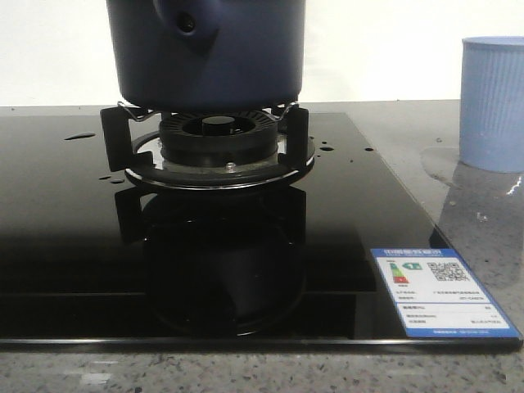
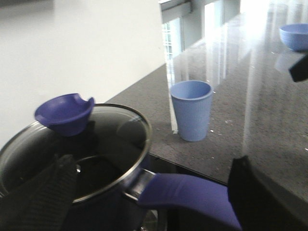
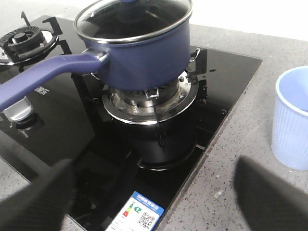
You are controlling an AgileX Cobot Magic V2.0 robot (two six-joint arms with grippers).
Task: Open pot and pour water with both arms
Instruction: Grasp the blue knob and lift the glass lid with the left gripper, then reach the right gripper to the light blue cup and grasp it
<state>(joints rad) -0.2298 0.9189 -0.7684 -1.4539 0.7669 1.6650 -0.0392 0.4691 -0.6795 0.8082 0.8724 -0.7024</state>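
Observation:
The robot's right gripper will move next to the pale-blue cup beside the hob and close around the cup's ribbed side [image 1: 494,85] [image 3: 290,126], below the cup's rim.
The dark navy pot [image 1: 205,53] stands on the burner grate [image 1: 217,139] of the black glass hob. A glass lid [image 3: 132,19] with a blue knob [image 2: 65,113] covers it. The pot's long blue handle [image 3: 43,74] sticks out toward the front. In the left wrist view the handle [image 2: 187,195] lies between the fingers of my left gripper [image 2: 144,202], which is open; one finger is by the pot's rim, the other beyond the handle's end. My right gripper [image 3: 154,202] is open and empty above the hob's front edge, short of the pot. Neither gripper shows in the front view.
A pale-blue ribbed cup [image 1: 493,102] stands on the stone counter right of the hob, and also shows in the wrist views [image 2: 191,109] [image 3: 293,122]. A blue bowl [image 2: 294,36] sits farther off. A second burner [image 3: 21,41] is beside the first. An energy label [image 1: 442,291] marks the hob's front corner.

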